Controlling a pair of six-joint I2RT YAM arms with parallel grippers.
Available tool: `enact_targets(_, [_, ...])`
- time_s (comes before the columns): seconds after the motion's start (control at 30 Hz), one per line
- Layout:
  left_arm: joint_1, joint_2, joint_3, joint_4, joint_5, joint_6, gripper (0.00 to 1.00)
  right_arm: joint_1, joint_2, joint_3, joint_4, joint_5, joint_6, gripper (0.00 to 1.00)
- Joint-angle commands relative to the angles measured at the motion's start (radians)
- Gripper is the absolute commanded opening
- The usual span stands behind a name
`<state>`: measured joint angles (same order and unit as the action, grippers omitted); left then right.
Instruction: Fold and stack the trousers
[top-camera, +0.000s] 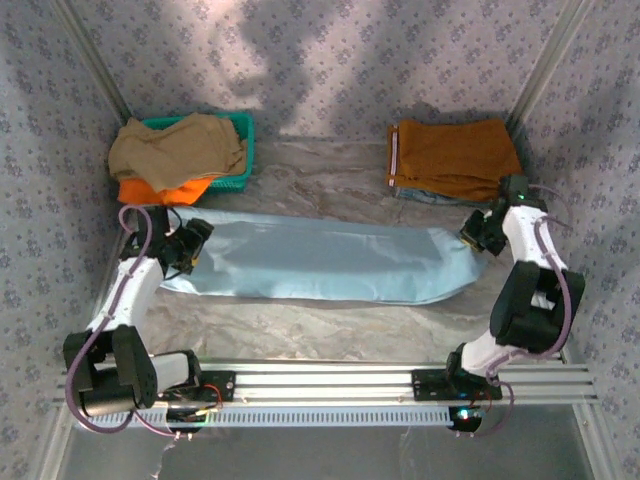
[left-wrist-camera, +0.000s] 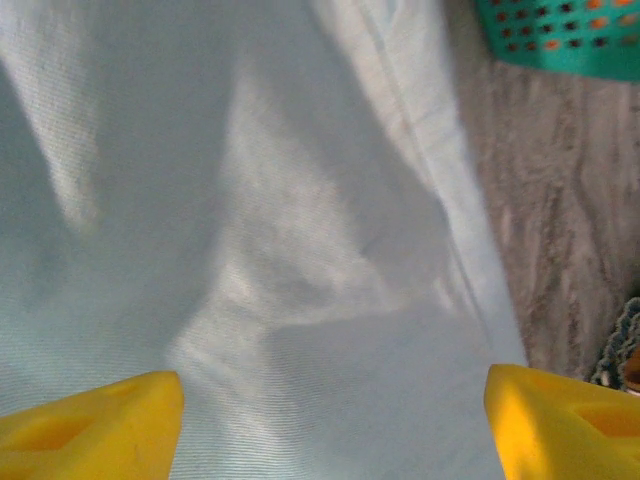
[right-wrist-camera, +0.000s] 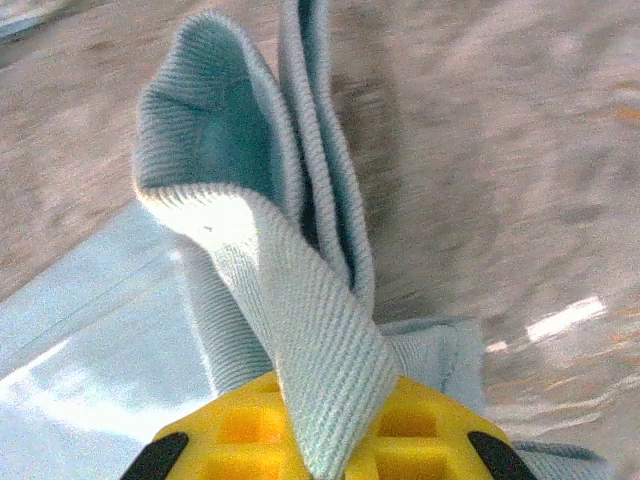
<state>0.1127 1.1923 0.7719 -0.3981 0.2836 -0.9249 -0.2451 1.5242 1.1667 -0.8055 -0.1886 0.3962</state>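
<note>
The robot's right gripper needs to release the leg-end hem on the flat trousers (top-camera: 249, 240) just in front of the inner corner of the teal basket.
The pale sky-blue trousers (top-camera: 320, 260) lie stretched flat from left to right across the middle of the table. My left gripper (top-camera: 190, 245) hovers at their left end. In the left wrist view it is open (left-wrist-camera: 335, 420), its yellow fingertips (left-wrist-camera: 90, 425) wide apart over smooth blue fabric (left-wrist-camera: 300, 250) with nothing between them. My right gripper (top-camera: 480, 232) is at the right end. The right wrist view shows it shut (right-wrist-camera: 330, 440) on a doubled fold of the trousers' edge (right-wrist-camera: 290, 270), which rises out of the jaws above the table.
A teal basket (top-camera: 245, 130) at the back left holds tan and bright orange garments (top-camera: 175, 150); its corner shows near my left gripper (left-wrist-camera: 560, 35). Folded rust-orange brown trousers (top-camera: 455, 158) lie at the back right. Patterned walls close in on both sides, and a metal rail (top-camera: 330, 380) runs along the front.
</note>
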Motion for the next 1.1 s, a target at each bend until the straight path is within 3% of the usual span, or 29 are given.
enact_targets(0.0, [0.019,-0.033,0.06,-0.055,-0.003,0.037,0.79,0.145,-0.075,0.017,-0.073,-0.029,0.08,0.0])
enact_targets(0.2, [0.022,0.024,0.13,-0.08,-0.003,0.054,0.79,0.538,-0.062,0.164,-0.051,0.076,0.279,0.0])
enact_targets(0.47, [0.025,0.085,0.142,-0.07,-0.003,0.077,0.79,0.869,0.171,0.464,0.021,0.183,0.475,0.0])
enact_targets(0.63, [0.027,0.083,0.132,-0.061,-0.005,0.077,0.79,0.987,0.306,0.621,0.05,0.232,0.555,0.0])
enact_targets(0.93, [0.032,0.08,0.133,-0.062,0.009,0.079,0.79,1.087,0.507,0.831,0.045,0.297,0.626,0.0])
enact_targets(1.0, [0.033,0.077,0.133,-0.064,0.011,0.081,0.79,1.107,0.569,0.888,0.038,0.258,0.636,0.0])
enact_targets(1.07, [0.038,0.073,0.13,-0.063,0.009,0.078,0.79,1.13,0.64,0.947,0.078,0.174,0.633,0.22])
